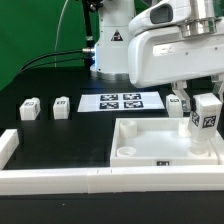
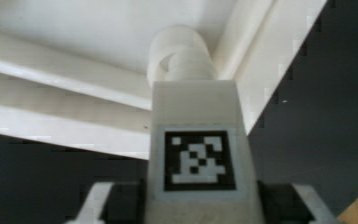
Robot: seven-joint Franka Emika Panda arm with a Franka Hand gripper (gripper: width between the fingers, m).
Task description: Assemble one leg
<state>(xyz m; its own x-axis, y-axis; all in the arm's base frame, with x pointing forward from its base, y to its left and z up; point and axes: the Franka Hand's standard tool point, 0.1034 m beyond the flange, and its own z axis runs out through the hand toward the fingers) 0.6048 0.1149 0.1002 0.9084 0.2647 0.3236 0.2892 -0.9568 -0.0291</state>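
I will release the leg upright in the tray piece's near corner (image 1: 200, 152) (image 2: 179, 40) below it, next to the front border bar.
My gripper (image 1: 205, 100) is at the exterior view's right, shut on a leg (image 1: 206, 111), a small white block with a marker tag facing the camera. It holds the leg upright just above the near right corner of the large white tray-like piece (image 1: 135, 152). In the wrist view the held leg (image 2: 197, 140) fills the middle, tag facing the camera, with light grey, dark-padded fingers (image 2: 108, 200) on both sides. Its round peg end points at the round socket in the tray piece's near right corner. Three more legs stand on the table: two at the left (image 1: 30, 108) (image 1: 61, 106), one near the gripper (image 1: 176, 103).
The marker board (image 1: 120, 101) lies at the middle back. Long white border bars (image 1: 60, 178) run along the front and down the left side. The arm's base (image 1: 112, 40) stands behind the marker board. A green backdrop is at the left.
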